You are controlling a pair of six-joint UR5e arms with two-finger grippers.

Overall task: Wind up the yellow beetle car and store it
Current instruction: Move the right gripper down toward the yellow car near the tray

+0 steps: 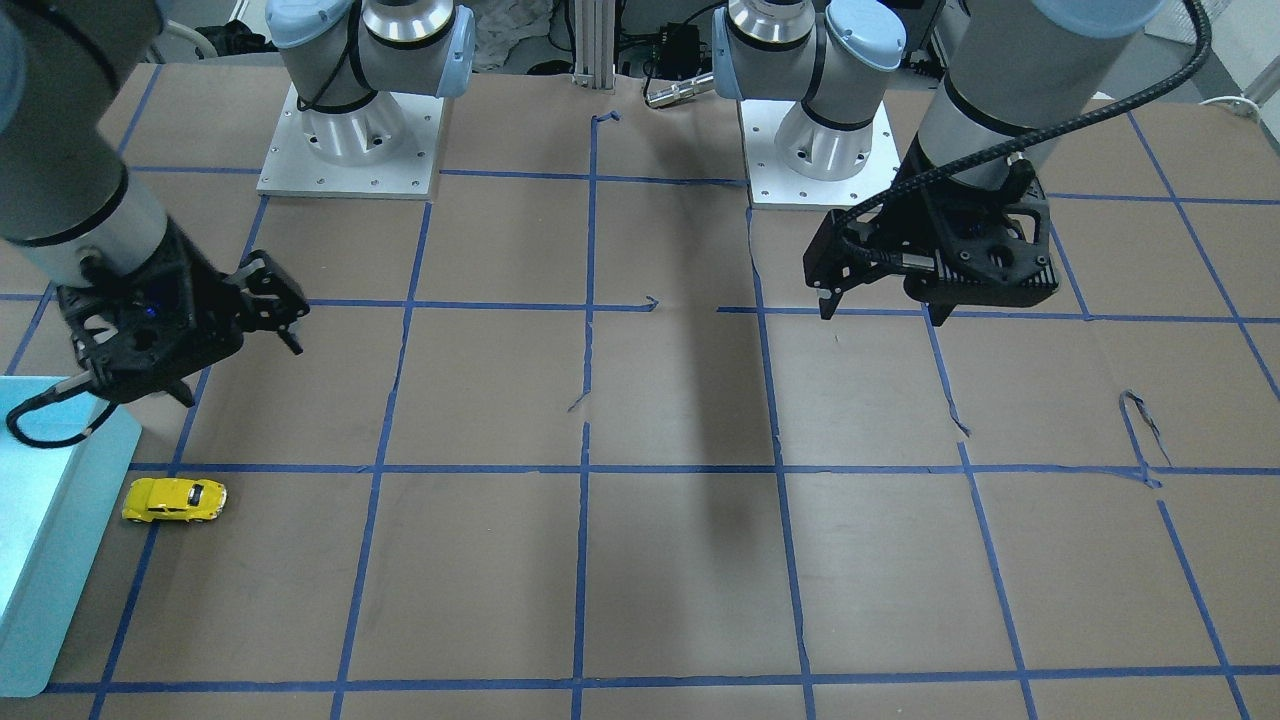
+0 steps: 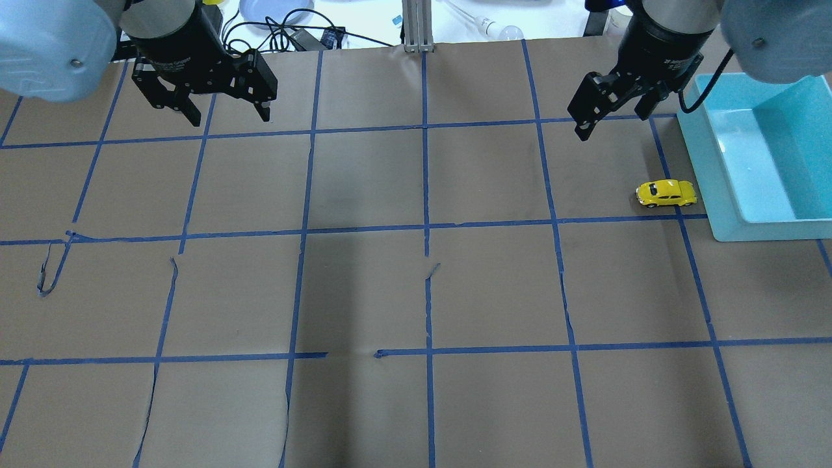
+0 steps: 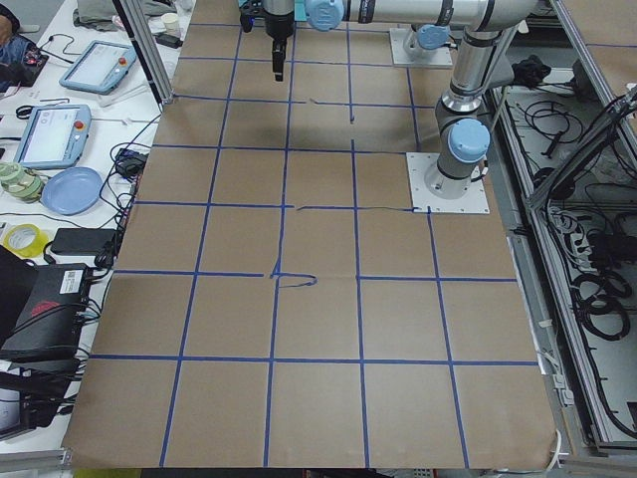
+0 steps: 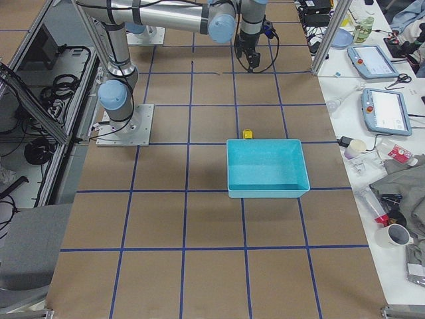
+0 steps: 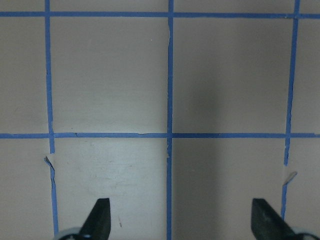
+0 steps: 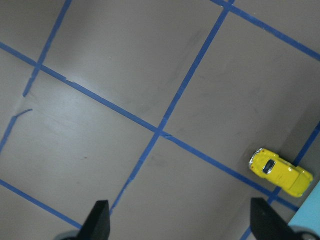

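Observation:
My right gripper moves to the yellow beetle car next. It should then close on its sides (image 1: 169, 498) (image 6: 281, 174) beside the car's roof, just ahead of its rear window.
The yellow beetle car (image 2: 666, 193) stands on its wheels on the brown paper, just left of the teal bin (image 2: 721, 162) and apart from it. It also shows in the front view as the car (image 1: 175, 499) beside the bin (image 1: 50, 560), and at the lower right of the right wrist view as the car (image 6: 280, 171). My right gripper (image 2: 611, 125) hangs open and empty above the table, beyond the car and a little left of it. Far across the table, my left gripper (image 2: 229, 118) is open with nothing in it, over bare paper (image 5: 170, 100).
Blue tape lines form a grid on the paper, with torn, lifted ends in places (image 2: 55, 266). Both arm bases (image 1: 350, 140) stand at the robot's edge of the table. Tablets, cables and cups lie on the side benches (image 4: 378, 106).

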